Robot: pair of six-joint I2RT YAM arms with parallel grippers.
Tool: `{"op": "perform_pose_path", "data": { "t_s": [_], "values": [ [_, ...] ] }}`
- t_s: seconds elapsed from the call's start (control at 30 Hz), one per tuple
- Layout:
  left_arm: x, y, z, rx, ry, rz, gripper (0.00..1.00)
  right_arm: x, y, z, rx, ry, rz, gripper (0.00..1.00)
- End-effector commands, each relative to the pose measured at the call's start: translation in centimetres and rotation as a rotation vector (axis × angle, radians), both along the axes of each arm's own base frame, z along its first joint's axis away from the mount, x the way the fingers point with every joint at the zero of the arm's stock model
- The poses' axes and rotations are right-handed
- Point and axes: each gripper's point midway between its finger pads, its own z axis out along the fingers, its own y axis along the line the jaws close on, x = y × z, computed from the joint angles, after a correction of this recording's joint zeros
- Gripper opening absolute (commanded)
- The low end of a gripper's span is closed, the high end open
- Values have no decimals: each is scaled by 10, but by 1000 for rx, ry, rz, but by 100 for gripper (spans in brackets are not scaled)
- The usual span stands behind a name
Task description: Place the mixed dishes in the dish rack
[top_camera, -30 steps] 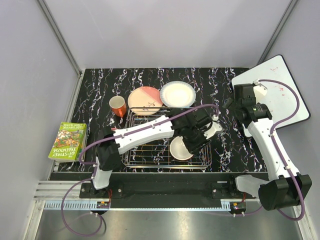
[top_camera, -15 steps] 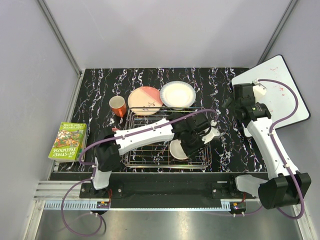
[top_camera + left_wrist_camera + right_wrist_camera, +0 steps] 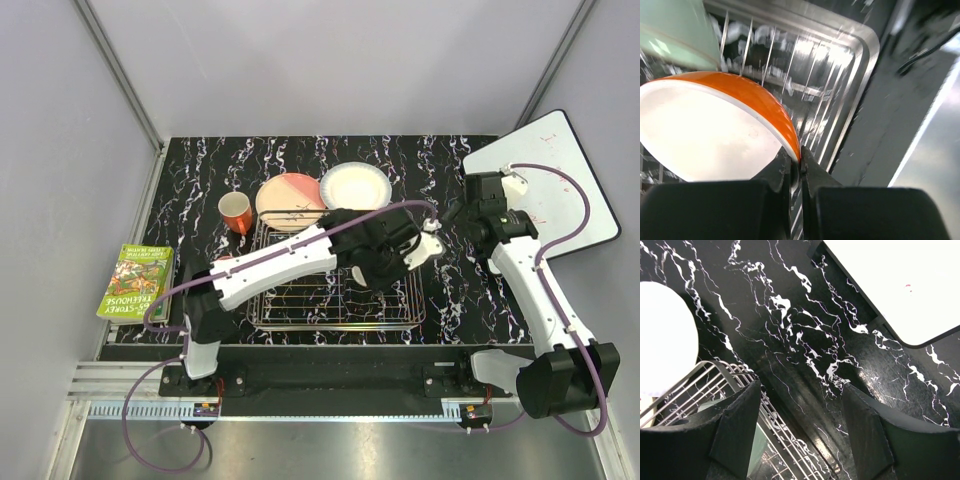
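Observation:
My left gripper is holding the orange bowl, tilted over the silver wire dish rack now. It will let go of the bowl in the dish rack's front corner (image 3: 403, 301) (image 3: 807, 67) nearest the white board.
My left gripper (image 3: 800, 161) is shut on the rim of the orange bowl with white inside (image 3: 705, 130), holding it tilted over the silver wire dish rack (image 3: 840, 105). The pale green bowl (image 3: 675, 30) sits in the rack just beyond it. In the top view the left gripper (image 3: 392, 262) hangs over the rack's (image 3: 290, 295) right half and the arm hides both bowls. The orange mug (image 3: 236, 212), pink-and-peach plate (image 3: 290, 200) and white plate (image 3: 355, 187) rest on the table behind the rack. My right gripper (image 3: 800, 425) is open and empty by the rack's far right corner (image 3: 715, 372). The pink mug peeks out from under the left arm, left of the rack.
A green book (image 3: 137, 282) lies at the table's left edge. A white board (image 3: 545, 185) lies at the far right and also shows in the right wrist view (image 3: 900, 280). The white plate (image 3: 660, 340) shows left of the right gripper.
My left gripper has lifted the orange bowl from the rack's near right part; the arm now hides it. The right arm barely shifted.

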Motion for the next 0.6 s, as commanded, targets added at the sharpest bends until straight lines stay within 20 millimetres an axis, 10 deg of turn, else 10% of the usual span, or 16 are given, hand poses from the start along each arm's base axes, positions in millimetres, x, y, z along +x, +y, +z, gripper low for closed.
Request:
{"op": "perform_pose_path", "data": {
  "t_s": [0.0, 0.17, 0.57],
  "values": [
    [-15, -28, 108, -345, -29, -110, 0, 4, 1, 9, 8, -47, 14, 72],
    [-35, -57, 150, -540, 150, -164, 0, 5, -2, 8, -6, -42, 8, 72],
    [49, -81, 170, -721, 365, 276, 0, 6, -3, -2, -21, -3, 11, 70]
  ]
}}
